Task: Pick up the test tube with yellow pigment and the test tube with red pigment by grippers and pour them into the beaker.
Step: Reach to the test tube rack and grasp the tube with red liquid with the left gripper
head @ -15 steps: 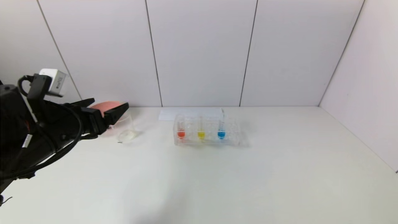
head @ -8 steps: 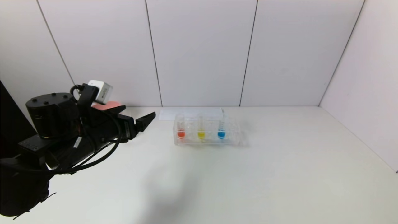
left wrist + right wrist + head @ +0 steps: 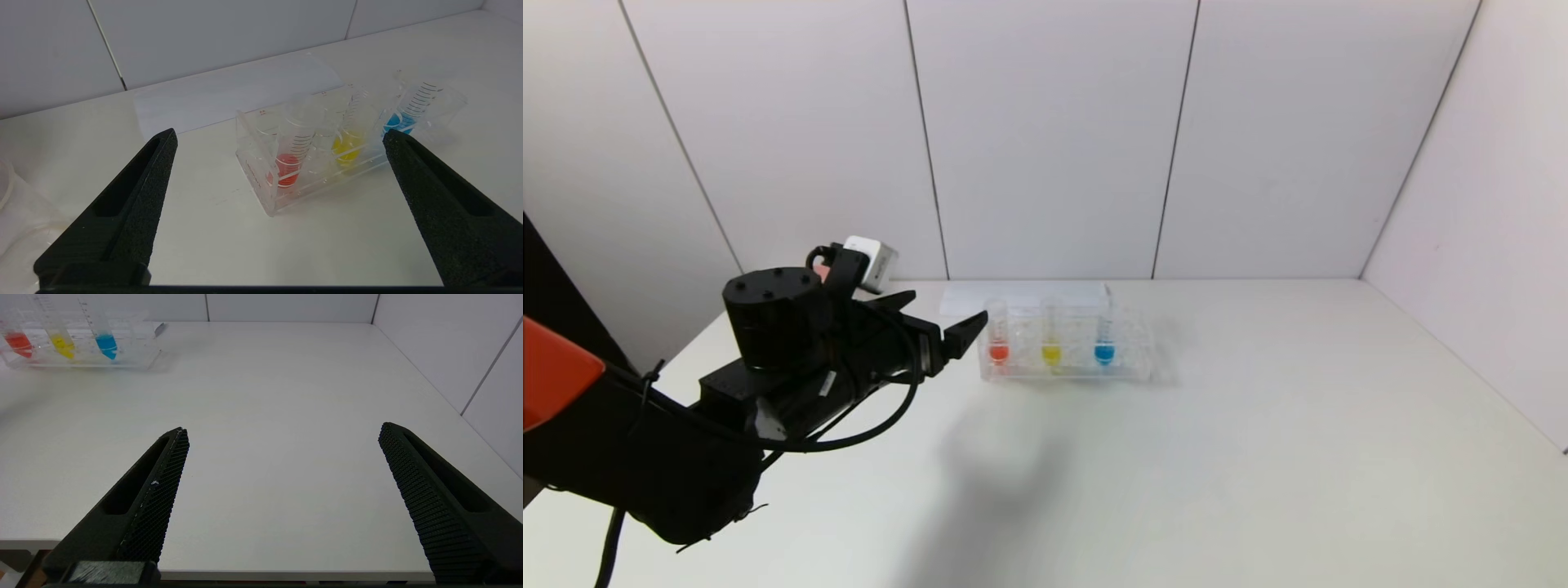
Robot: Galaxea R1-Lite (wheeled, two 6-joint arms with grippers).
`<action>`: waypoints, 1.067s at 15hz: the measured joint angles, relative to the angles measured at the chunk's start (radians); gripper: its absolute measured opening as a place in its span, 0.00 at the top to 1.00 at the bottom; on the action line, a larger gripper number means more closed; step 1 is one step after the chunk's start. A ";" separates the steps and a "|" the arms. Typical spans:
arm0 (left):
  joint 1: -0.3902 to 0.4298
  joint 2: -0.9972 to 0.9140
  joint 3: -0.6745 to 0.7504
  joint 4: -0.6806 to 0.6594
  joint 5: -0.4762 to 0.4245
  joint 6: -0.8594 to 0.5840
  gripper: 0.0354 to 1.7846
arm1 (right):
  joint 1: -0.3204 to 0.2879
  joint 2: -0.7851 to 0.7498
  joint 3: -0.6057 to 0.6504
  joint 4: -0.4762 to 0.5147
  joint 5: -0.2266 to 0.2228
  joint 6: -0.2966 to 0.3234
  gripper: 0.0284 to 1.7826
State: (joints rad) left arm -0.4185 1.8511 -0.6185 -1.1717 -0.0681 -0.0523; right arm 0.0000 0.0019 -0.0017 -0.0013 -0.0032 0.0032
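Note:
The robot's left gripper needs to close on the upper part [image 3: 998, 319] [image 3: 300, 130] of the test tube with red pigment, under the tube's rim and above the clear rack.
The test tube with red pigment [image 3: 997, 336] and the test tube with yellow pigment [image 3: 1051, 338] stand upright in a clear rack [image 3: 1131, 359] at the back middle of the table. My left gripper [image 3: 945, 314] is open and empty, just left of the rack with its tips near the red tube. In the left wrist view the red tube [image 3: 291, 157] and the yellow tube [image 3: 348, 141] lie ahead between the open left gripper [image 3: 280, 134]. The beaker [image 3: 10, 212] shows only as a clear edge in that view. My right gripper [image 3: 282, 428] is open and empty over the table's near edge.
A blue-liquid tube [image 3: 1104, 338] stands in the same rack to the right of the yellow one. A white sheet [image 3: 1021, 297] lies behind the rack. My left arm hides the back left of the table. White walls close the back and right.
My left arm has swung right across the table from the back left towards the rack, now covering the beaker and pink bowl. The gripper stays open. The tubes have not moved.

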 joint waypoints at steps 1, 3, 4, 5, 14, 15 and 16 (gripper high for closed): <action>-0.007 0.021 -0.008 -0.009 0.024 0.000 0.01 | 0.000 0.000 0.000 0.000 0.000 0.000 0.05; -0.024 0.059 -0.026 -0.021 0.047 0.003 0.01 | 0.000 0.000 0.000 0.000 0.000 0.000 0.05; -0.034 0.077 -0.034 -0.027 0.050 0.004 0.01 | 0.000 0.000 0.000 0.000 -0.001 0.000 0.05; -0.043 0.095 -0.045 -0.031 0.058 0.003 0.01 | 0.000 0.000 0.000 0.000 0.000 0.000 0.05; -0.138 0.247 -0.192 -0.033 0.296 0.008 0.01 | 0.000 0.000 0.000 0.000 0.000 0.000 0.05; -0.142 0.263 -0.206 -0.033 0.311 0.009 0.01 | 0.000 0.000 0.000 0.000 0.000 0.000 0.05; -0.143 0.278 -0.220 -0.035 0.327 0.009 0.01 | 0.000 0.000 0.000 0.000 0.000 0.000 0.05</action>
State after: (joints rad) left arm -0.5619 2.1287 -0.8389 -1.2066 0.2587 -0.0436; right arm 0.0000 0.0019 -0.0017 -0.0013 -0.0036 0.0028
